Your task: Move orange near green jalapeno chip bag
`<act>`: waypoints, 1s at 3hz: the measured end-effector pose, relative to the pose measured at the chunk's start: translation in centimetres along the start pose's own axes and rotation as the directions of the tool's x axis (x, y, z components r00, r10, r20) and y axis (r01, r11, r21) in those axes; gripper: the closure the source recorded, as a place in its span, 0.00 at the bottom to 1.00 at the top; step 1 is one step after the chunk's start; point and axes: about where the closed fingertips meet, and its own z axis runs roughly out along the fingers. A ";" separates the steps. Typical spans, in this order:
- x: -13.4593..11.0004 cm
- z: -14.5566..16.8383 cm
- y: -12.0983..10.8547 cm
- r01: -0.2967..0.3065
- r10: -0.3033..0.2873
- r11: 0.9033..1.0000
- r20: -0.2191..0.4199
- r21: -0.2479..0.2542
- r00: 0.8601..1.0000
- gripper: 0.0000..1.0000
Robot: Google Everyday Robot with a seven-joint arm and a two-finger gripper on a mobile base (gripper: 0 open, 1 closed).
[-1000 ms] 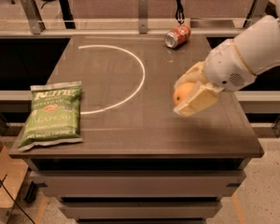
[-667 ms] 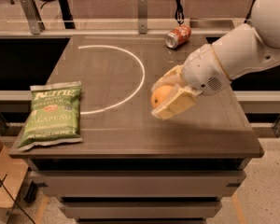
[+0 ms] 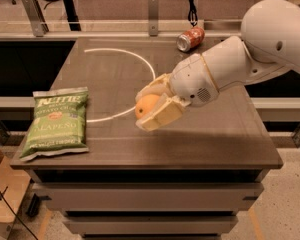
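Note:
My gripper is holding the orange above the middle of the dark table and will release it on the front part of the white curved line [image 3: 114, 113] near the green jalapeno chip bag.
The orange [image 3: 146, 105] is round and bright orange, held between the cream fingers [image 3: 162, 115] of my gripper [image 3: 149, 108] above the middle of the dark table. The gripper is shut on it, and the fingers hide part of the fruit. The green jalapeno chip bag [image 3: 57, 122] lies flat at the table's front left corner, well to the left of the gripper. The white arm [image 3: 250, 54] reaches in from the right.
A red-orange soda can [image 3: 190, 38] lies on its side at the table's back edge. A white curved line [image 3: 140, 64] is marked on the table [image 3: 215, 144]. Table edges drop off at front and left. A cardboard box [image 3: 0, 194] stands on the floor at left.
My gripper has carried the orange leftward across the table, from the right side toward the middle, closer to the chip bag. Bag and can have not moved.

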 end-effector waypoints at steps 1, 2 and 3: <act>0.1 1.2 -0.3 -0.003 0.001 0.999 0.037 0.037 0.999 1.00; 0.6 4.0 -1.7 -0.021 0.016 0.997 0.061 0.080 0.998 1.00; 1.1 7.2 -3.3 -0.067 0.058 0.992 0.092 0.102 0.994 1.00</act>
